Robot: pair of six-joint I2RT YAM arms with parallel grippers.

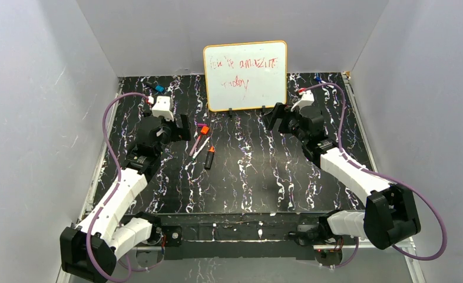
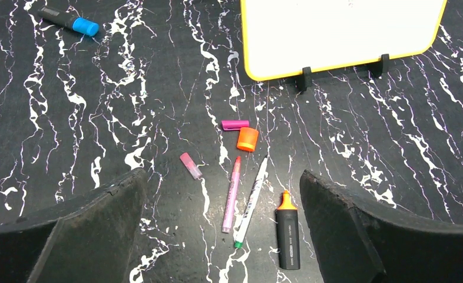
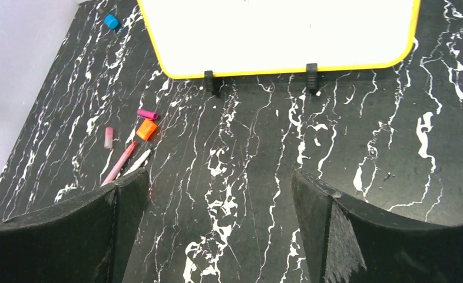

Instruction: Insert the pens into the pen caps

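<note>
Next, I move my left gripper next to the pink pen beside the white pen and close it on the back half of its body (image 1: 194, 150) (image 2: 229, 210), away from the pen's tip.
Three pens lie left of centre on the black marbled table: a slim pink pen (image 2: 231, 194), a slim white pen (image 2: 251, 200) and a thicker black marker with an orange tip (image 2: 288, 231). Just beyond them lie a purple cap (image 2: 235, 124), an orange cap (image 2: 247, 140) and a pink cap (image 2: 190, 165). My left gripper (image 2: 222, 180) is open and empty, hovering above the pens. My right gripper (image 3: 220, 180) is open and empty over bare table to the right; its view shows the pink pen (image 3: 120, 163) and the orange cap (image 3: 147, 129) at far left.
A yellow-framed whiteboard (image 1: 245, 75) stands on two black feet at the back centre. A blue-capped marker (image 2: 70, 22) lies at the back left, and a small blue item (image 1: 318, 78) at the back right. Grey walls enclose the table.
</note>
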